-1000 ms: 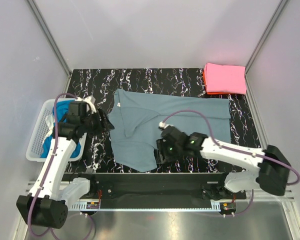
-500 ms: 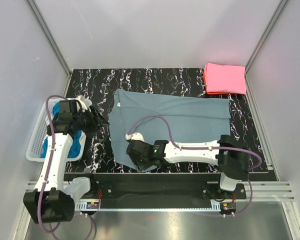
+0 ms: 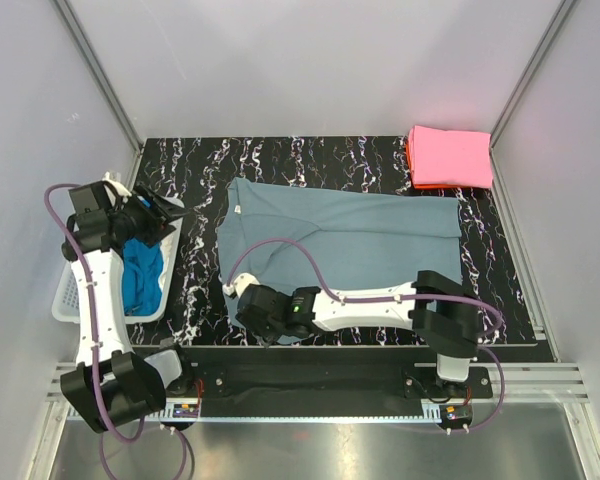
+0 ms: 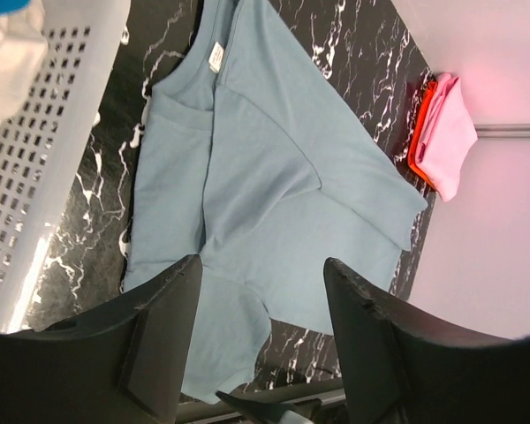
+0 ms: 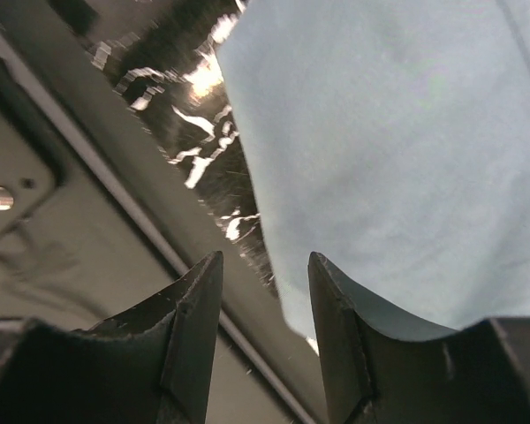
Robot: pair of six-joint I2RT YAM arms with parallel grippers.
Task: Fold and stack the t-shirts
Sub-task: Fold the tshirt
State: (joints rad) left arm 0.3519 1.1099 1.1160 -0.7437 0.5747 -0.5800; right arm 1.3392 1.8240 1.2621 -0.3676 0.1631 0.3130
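The near sleeve of the t-shirt reaches over the table's near rail, so the robot's right gripper needs to first pinch the cuff (image 4: 208, 389) and swing that sleeve in toward the body.
A dusty grey-blue t-shirt (image 3: 350, 235) lies spread on the black marbled table, collar toward the left; the left wrist view shows most of it, cut off at the top edge (image 4: 274, 185). My right gripper (image 3: 244, 318) hangs open at its near left corner, and the sleeve corner sits just beyond the fingertips (image 5: 265, 258) with nothing between them. My left gripper (image 3: 168, 212) is open and empty (image 4: 262, 265), raised over the far end of the white basket (image 3: 72, 292). A folded pink t-shirt (image 3: 450, 155) rests on an orange-red one (image 3: 409, 160) at the back right corner.
The white mesh basket (image 4: 44, 141) stands off the table's left side with a bright blue shirt (image 3: 140, 278) in it. The metal rail (image 5: 141, 221) of the table's near edge runs right under the right gripper. Grey walls close the cell on three sides.
The right arm has swept left along the near edge, from the shirt's middle to its near left corner. The left arm has drawn back left, off the table to above the basket.
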